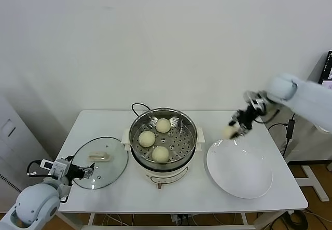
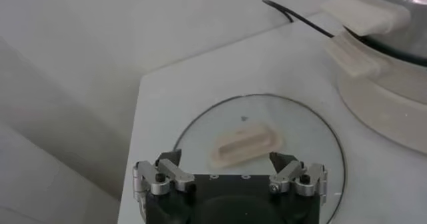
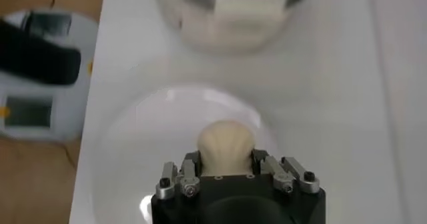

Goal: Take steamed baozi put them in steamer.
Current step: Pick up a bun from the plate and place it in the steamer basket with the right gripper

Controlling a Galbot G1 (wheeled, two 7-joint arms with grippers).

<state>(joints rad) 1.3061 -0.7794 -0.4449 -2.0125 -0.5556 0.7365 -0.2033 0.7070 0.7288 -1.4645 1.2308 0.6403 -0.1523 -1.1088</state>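
Note:
The robot's right gripper should release the baozi on the steamer tray's empty patch (image 1: pixel 175 137) nearest the white plate.
Three cream-white baozi (image 1: pixel 161 153) lie on the perforated tray of the shiny steamer (image 1: pixel 139 121) at the table's middle. A further baozi (image 1: pixel 229 132) (image 3: pixel 225 143) is pinched between the fingers of my right gripper (image 1: pixel 234 132) (image 3: pixel 226 160), which hangs just above the far left rim of the white plate (image 1: pixel 244 183) (image 3: pixel 127 152). The steamer's cream handle (image 3: pixel 248 7) shows beyond the plate in the right wrist view. My left gripper (image 1: pixel 89 171) (image 2: pixel 227 162) rests low at the table's left, open and holding nothing, over the glass lid (image 1: pixel 111 160) (image 2: pixel 310 122).
The glass lid with its cream handle (image 2: pixel 244 145) lies flat left of the steamer. A black cord (image 1: pixel 138 107) runs behind the pot. Right of the table stand a cable and equipment (image 1: pixel 327 66); a white device (image 3: pixel 40 75) sits on the floor.

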